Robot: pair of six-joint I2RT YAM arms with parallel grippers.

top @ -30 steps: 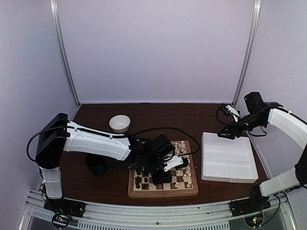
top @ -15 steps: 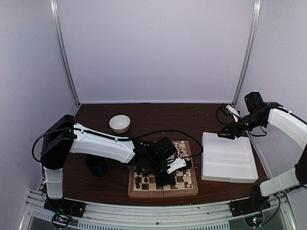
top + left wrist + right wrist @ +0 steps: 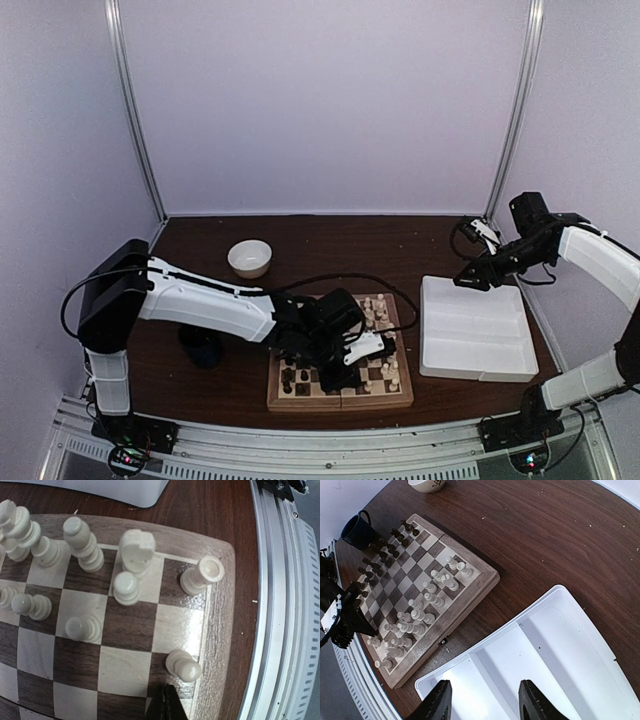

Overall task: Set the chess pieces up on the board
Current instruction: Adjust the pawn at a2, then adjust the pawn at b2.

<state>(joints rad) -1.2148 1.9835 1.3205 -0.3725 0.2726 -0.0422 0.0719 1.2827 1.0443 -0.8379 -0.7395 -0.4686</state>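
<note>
The pale pawn near the knight overlaps the knight's square, so the robot's left gripper will open, pick up that pawn and center it on the dark square point(image 3: 129, 622).
The board point(image 3: 340, 398) lies at the table's near middle, with dark chess pieces point(image 3: 296, 377) on its left side and pale chess pieces point(image 3: 382, 370) on its right. My left gripper point(image 3: 352, 368) hangs low over the board's near right part. In the left wrist view the left gripper point(image 3: 167, 706) is shut with nothing between its tips. A pale pawn point(image 3: 183, 666) stands just beyond the tips, beside the board's tan border point(image 3: 215, 630). My right gripper point(image 3: 485, 700) is open and empty above the white tray point(image 3: 560, 645), away from the board point(image 3: 445, 625).
A white bowl point(image 3: 249, 257) sits at the back left. A dark mug point(image 3: 203, 345) stands left of the board. The white three-compartment tray point(image 3: 475, 330) lies right of the board. A metal rail point(image 3: 280, 605) runs along the near table edge.
My left gripper has shifted slightly toward the board's near right side, still shut. The right arm has not moved.
</note>
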